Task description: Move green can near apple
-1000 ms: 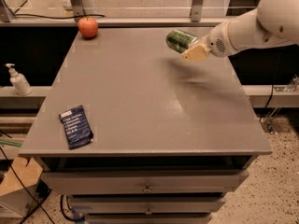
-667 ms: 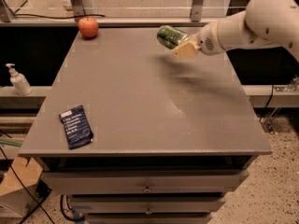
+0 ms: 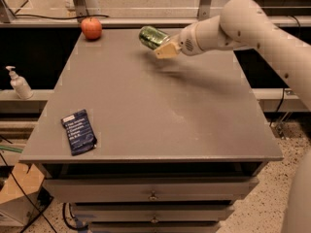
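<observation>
I should let go of the green can with my gripper on the far edge of the grey table [image 3: 112,39], next to the apple.
The green can [image 3: 152,37] is held tilted in my gripper [image 3: 163,46], just above the far part of the grey table [image 3: 160,106]. The gripper's tan fingers [image 3: 166,51] are shut on the can's right end. My white arm reaches in from the upper right. The red-orange apple [image 3: 91,28] sits at the table's far left corner, apart from the can, well to its left.
A flat dark blue snack packet [image 3: 78,131] lies near the table's front left edge. A soap dispenser bottle [image 3: 18,83] stands on a ledge left of the table. Drawers sit under the tabletop. A rail runs behind the far edge.
My gripper has carried the green can to the left along the far side of the table, closer to the apple. The apple and packet have not moved.
</observation>
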### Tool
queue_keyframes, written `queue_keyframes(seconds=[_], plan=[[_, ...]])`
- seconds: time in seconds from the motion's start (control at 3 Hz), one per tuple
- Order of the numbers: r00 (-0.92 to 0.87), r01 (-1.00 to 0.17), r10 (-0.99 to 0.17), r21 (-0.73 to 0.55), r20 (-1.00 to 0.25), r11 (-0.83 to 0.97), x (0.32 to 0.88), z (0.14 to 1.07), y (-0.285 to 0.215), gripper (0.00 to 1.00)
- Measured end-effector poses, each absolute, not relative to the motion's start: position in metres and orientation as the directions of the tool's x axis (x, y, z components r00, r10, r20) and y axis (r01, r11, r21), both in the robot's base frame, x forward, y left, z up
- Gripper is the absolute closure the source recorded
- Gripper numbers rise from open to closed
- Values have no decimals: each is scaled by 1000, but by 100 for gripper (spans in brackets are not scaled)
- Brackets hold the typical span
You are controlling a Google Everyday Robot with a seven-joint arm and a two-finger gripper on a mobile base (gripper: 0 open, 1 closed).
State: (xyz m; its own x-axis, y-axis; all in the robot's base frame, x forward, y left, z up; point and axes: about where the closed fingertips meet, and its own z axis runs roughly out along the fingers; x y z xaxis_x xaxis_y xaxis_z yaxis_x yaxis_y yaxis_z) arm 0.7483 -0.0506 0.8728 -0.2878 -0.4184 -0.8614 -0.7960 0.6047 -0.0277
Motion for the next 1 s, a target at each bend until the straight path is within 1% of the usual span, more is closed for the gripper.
queue_keyframes(seconds=[0.67,1.0], plan=[[-278,-825,-408,-2,-870,566,771,851,21,100],[-273,-827,-398,3,-876,561,781,852,47,100]])
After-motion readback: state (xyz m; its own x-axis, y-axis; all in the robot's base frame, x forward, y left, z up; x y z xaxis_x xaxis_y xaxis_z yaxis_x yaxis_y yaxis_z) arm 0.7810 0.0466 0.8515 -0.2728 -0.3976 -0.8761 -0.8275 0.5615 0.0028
